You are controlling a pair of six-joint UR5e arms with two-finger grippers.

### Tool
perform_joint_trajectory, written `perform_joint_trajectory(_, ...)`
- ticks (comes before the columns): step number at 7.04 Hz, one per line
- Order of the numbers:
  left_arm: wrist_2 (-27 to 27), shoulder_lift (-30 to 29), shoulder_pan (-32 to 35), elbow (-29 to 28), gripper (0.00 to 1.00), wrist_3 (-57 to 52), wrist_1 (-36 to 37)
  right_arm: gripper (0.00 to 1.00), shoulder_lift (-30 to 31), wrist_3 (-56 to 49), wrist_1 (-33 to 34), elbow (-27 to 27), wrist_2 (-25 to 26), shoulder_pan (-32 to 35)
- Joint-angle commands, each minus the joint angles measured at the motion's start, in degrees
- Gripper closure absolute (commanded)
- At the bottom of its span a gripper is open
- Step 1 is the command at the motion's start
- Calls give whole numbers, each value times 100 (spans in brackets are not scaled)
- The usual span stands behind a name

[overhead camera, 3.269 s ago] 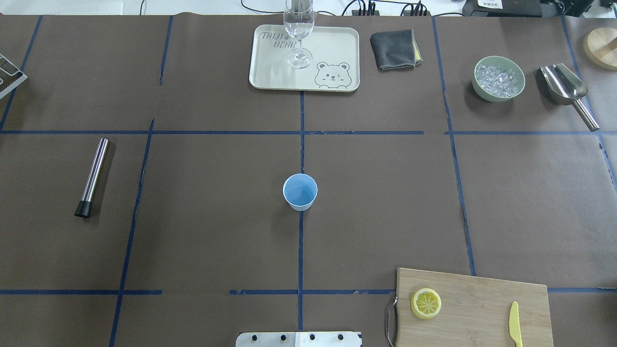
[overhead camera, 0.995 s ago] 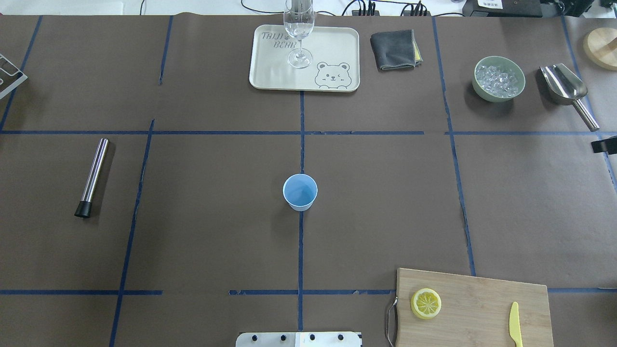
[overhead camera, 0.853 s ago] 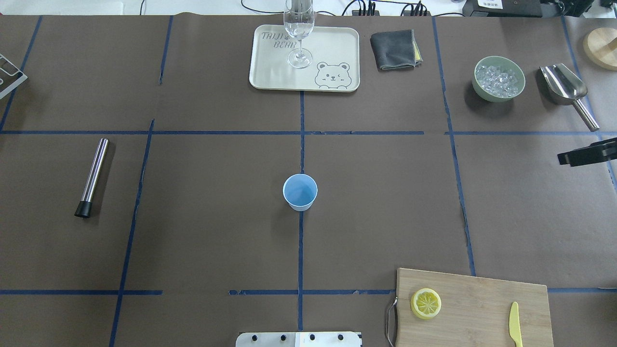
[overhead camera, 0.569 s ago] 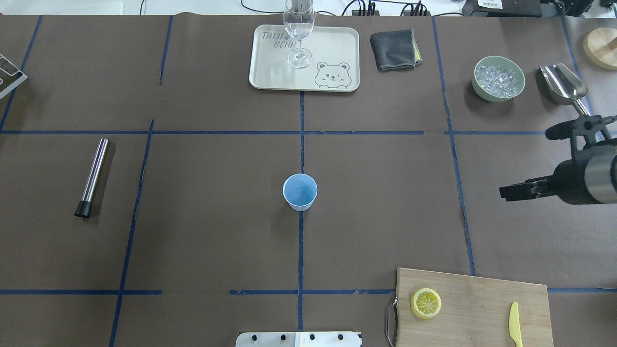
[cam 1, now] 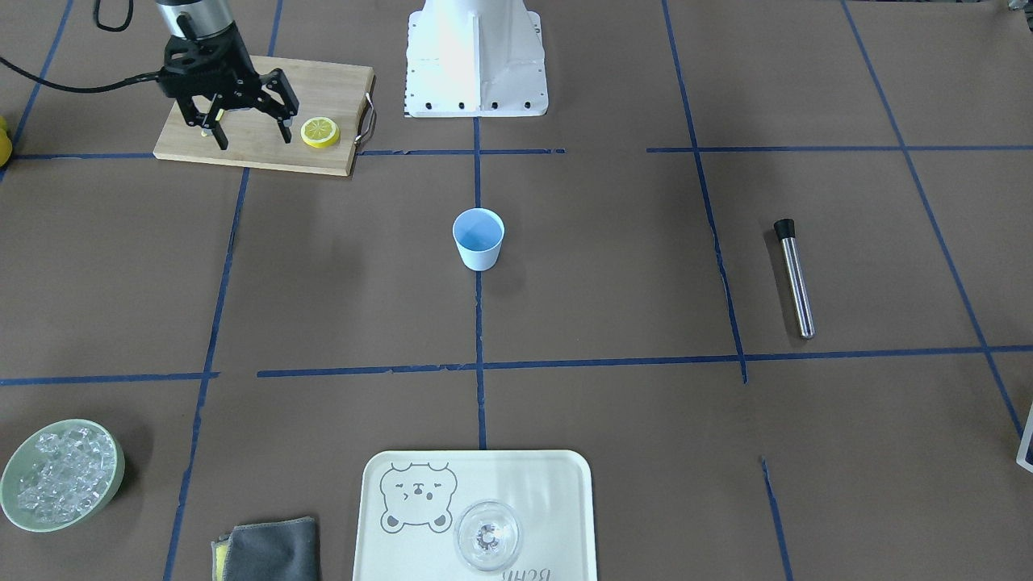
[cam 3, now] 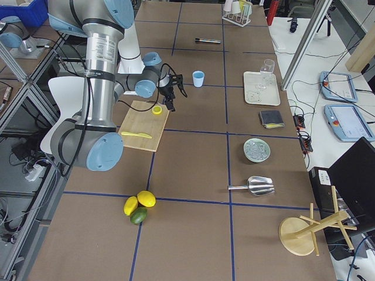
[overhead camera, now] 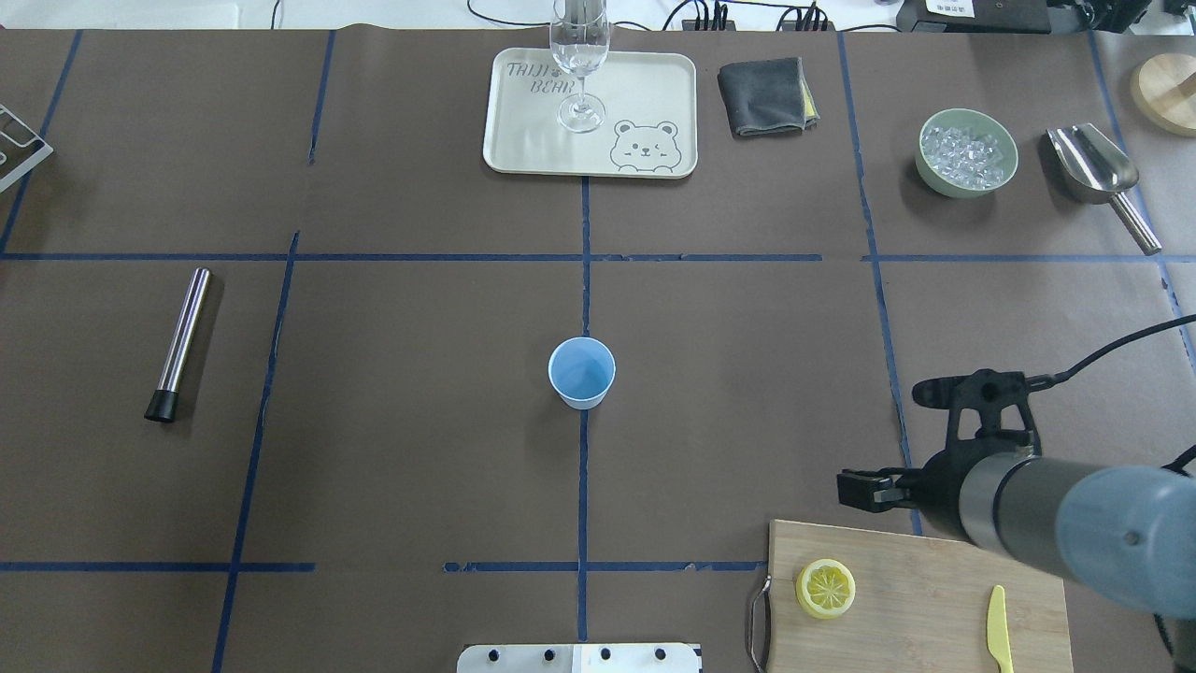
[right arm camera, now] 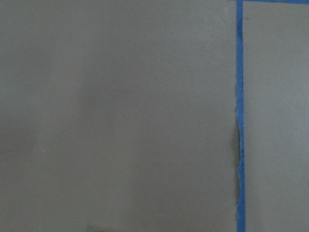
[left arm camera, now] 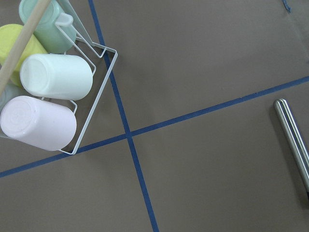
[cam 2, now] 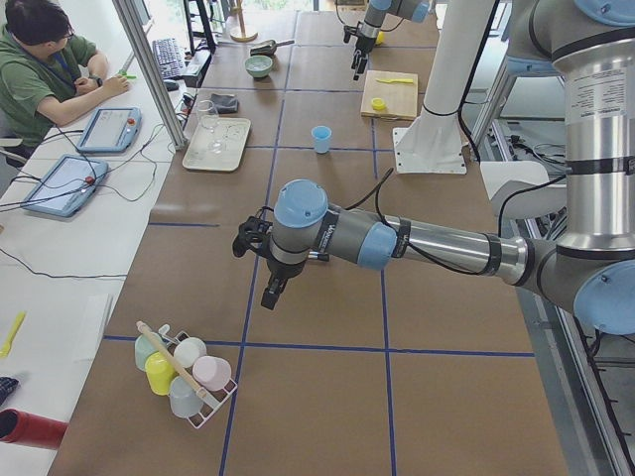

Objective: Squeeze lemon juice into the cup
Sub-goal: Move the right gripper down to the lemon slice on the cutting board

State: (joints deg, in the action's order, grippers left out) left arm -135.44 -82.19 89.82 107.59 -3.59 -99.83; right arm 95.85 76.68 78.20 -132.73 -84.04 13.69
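I need to next bring my right gripper over the half lemon near the cutting board's metal handle and close it on both sides of its peel [cam 1: 320, 139].
A lemon [cam 1: 320, 132] slice lies flat on the wooden cutting board [cam 1: 323, 81] near the robot's base. My right gripper [cam 1: 252, 137] hangs open high above the table, not yet down at the lemon, with nothing between its fingers. In the overhead view the right gripper [overhead camera: 864, 488] sits over the board's far edge, a little beyond the lemon [overhead camera: 826, 588]. The pale-blue cup [overhead camera: 581, 372] stands upright at the table's middle, well apart from both arms. My left gripper [cam 2: 272, 290] shows only in the left side view, and I cannot tell its state.
A yellow knife [overhead camera: 998, 628] lies on the board. At the far edge are a tray [overhead camera: 645, 84] with a clear glass [overhead camera: 579, 56], a grey cloth [overhead camera: 764, 95], a green ice bowl [overhead camera: 966, 152] and a scoop [overhead camera: 1093, 168]. A steel rod [overhead camera: 180, 341] lies left. A person [cam 2: 40, 74] sits beyond.
My right arm has come in from the right edge and swung toward the near side, ending over the cutting board. The cup and the lemon have stayed where they were.
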Motion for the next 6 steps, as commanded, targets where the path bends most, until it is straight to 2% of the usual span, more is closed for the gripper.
perform_joint_trajectory(1,0,1,0,-1,0,8,-1,0,-778,565,573,177,546,-655)
perform_joint_trajectory(4,0,1,0,-1,0,8,-1,1,-569,927,486,371,776,-1008)
perform_joint_trajectory(6,9,1,-9,-10,0,-1,-10,1,27,936,-258,493,776,-1017)
